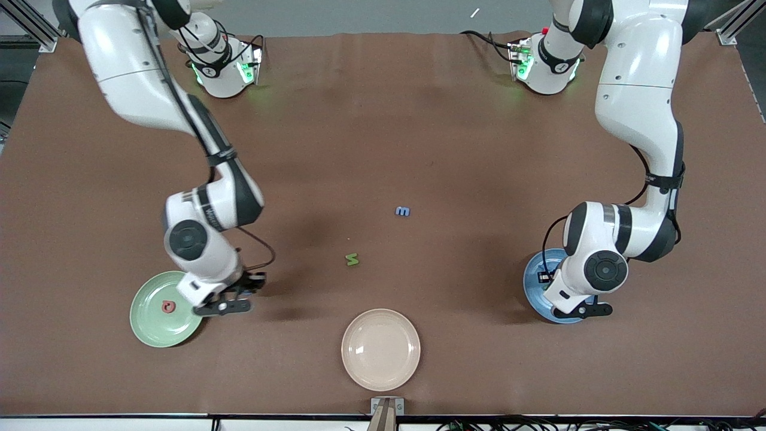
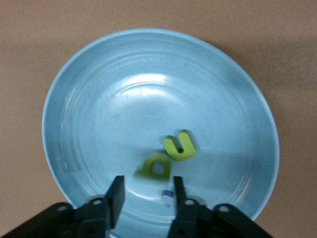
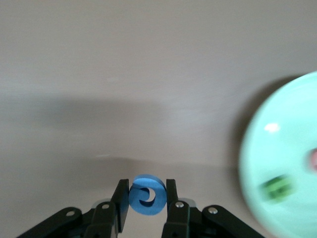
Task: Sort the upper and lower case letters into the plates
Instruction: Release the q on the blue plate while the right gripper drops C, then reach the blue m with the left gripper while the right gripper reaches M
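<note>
The robot's right gripper will release the round blue letter, now held over the bare table, on the mint green plate (image 1: 182,312) (image 3: 285,145), close beside the red letter.
My right gripper (image 3: 147,191) is shut on a round blue letter (image 3: 147,195) and holds it over the bare table beside the mint green plate (image 3: 270,148). That plate holds a green letter (image 3: 277,189) and a red letter (image 1: 169,306). My left gripper (image 2: 147,184) is open and empty over the blue plate (image 2: 99,114). This plate holds two green letters (image 2: 180,146) (image 2: 157,166) and a blue letter (image 2: 168,195) partly hidden by a finger. A blue letter (image 1: 403,211) and a green letter (image 1: 352,259) lie on the table between the arms.
A cream-beige plate (image 1: 380,349) lies empty near the table's front edge, between the mint green plate (image 1: 143,311) and the blue plate (image 1: 534,292). A brown mat covers the table.
</note>
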Robot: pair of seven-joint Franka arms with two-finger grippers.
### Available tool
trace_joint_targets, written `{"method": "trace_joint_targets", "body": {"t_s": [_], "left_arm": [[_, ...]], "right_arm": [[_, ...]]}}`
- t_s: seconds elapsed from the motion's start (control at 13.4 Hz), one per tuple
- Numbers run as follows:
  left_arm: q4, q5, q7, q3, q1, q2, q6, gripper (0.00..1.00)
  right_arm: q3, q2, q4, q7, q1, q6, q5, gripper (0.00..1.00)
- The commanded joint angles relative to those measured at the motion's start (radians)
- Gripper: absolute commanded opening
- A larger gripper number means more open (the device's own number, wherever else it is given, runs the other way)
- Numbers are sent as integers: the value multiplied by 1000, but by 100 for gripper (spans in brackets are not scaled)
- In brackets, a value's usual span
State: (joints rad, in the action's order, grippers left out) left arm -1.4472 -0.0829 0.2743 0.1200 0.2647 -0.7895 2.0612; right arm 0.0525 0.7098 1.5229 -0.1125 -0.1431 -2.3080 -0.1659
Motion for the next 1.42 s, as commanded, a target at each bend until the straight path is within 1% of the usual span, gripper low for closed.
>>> {"method": "trace_joint_targets", "body": {"t_s": [0.0,0.15,0.22,0.3,0.45,0.67,0.75,0.82,0.97,1.12,1.35], "left_arm": [[-16,-11,-14,-3,2,50,-3,100],[-19,-6,5,-32,16,81,-12,100],[-19,-3,6,-37,21,97,-39,100],[-19,-3,25,-69,24,114,-67,100],[-21,-3,134,-132,31,143,-104,100],[-25,-3,331,-239,60,141,-101,100],[-28,-3,426,-259,86,135,-96,100],[-30,-3,489,-264,111,133,-95,100],[-71,-3,561,-264,192,134,-64,100],[-111,-3,698,-264,264,133,26,100],[-120,-14,873,-263,370,93,144,99]], "right_arm": [[21,-15,-12,233,91,6,-7,8],[21,-6,-20,411,150,1,-10,8],[21,-3,-21,485,169,-2,-12,9],[21,3,-36,532,186,-2,-12,9],[21,34,-72,600,214,-5,-14,10],[21,39,-75,610,215,-28,-14,12],[21,40,-75,610,214,-31,-14,15],[21,43,-75,610,214,-36,-14,24],[21,46,-73,606,215,-44,-12,53],[21,49,-70,605,214,-60,-11,61],[21,51,-70,606,217,-71,-9,66]]}}
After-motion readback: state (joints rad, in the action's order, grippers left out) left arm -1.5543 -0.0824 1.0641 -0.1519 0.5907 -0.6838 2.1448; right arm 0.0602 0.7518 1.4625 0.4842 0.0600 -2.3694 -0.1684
